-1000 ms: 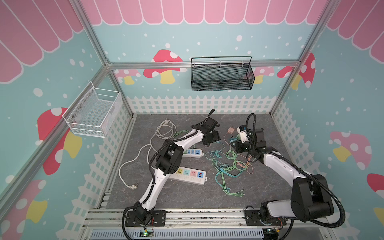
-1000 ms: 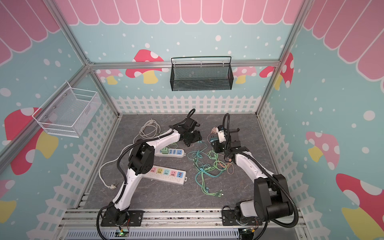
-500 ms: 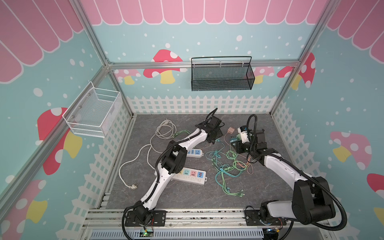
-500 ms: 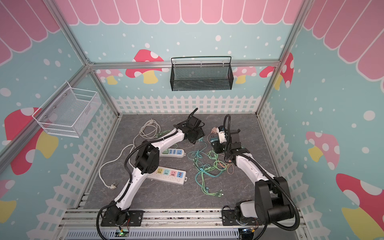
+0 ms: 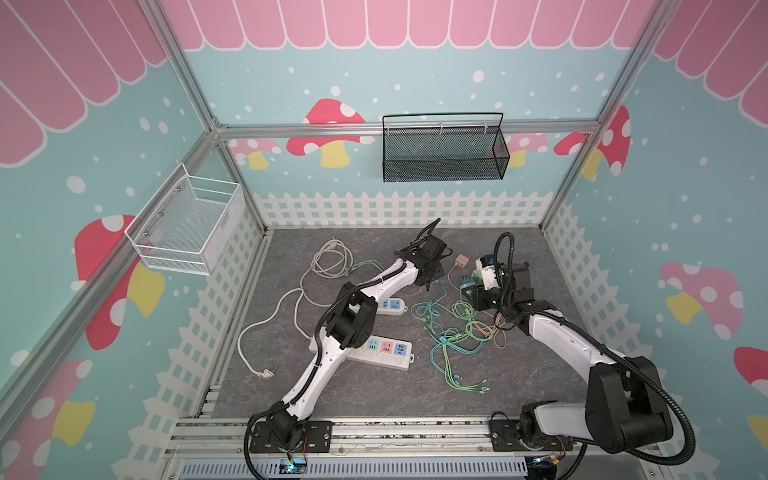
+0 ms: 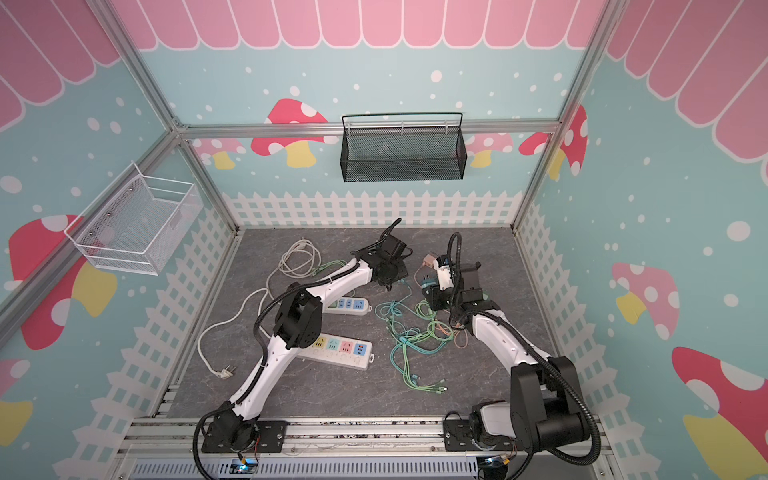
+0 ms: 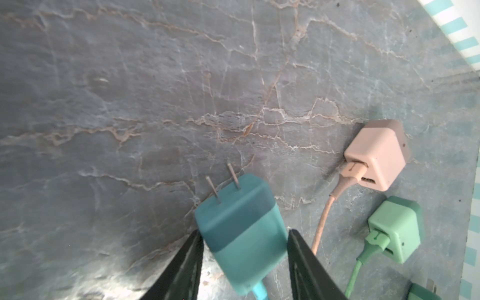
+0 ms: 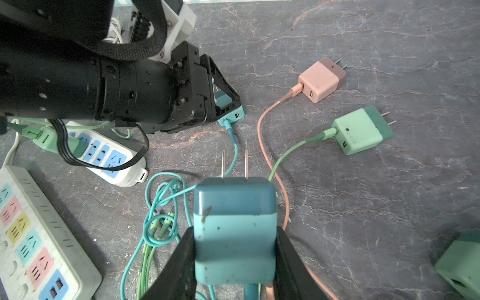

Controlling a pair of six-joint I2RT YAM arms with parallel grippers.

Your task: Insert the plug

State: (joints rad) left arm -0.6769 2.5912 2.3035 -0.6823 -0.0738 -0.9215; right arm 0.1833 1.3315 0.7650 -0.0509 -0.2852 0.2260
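The teal plug sits crooked between my left gripper's fingers. Next, my left gripper opens, backs away and takes the cable end (image 7: 259, 290) behind the plug before lifting.
My left gripper (image 7: 244, 233) is low over the grey floor at the back middle (image 5: 432, 276). A teal two-pin plug (image 7: 233, 207) sits tilted between its black fingers, which are still closing on it; its teal cable trails behind. My right gripper (image 8: 235, 231) is shut on a second teal plug (image 8: 233, 202) held above the floor, pins pointing forward, right of the left gripper in both top views (image 6: 426, 284). A small white power strip (image 5: 392, 305) with blue sockets and a longer strip (image 5: 382, 349) with coloured sockets lie under the left arm.
A pink plug (image 7: 376, 153) and a green plug (image 7: 394, 228) lie close to the left gripper, and another green one (image 8: 459, 262) is near the right. Tangled green and teal cables (image 5: 453, 332) cover the middle floor. A white cord (image 5: 328, 257) is coiled at the back left.
The left gripper's jaws have narrowed onto the teal plug on the floor, and its wrist has shifted slightly right. The right arm has held still with its plug.
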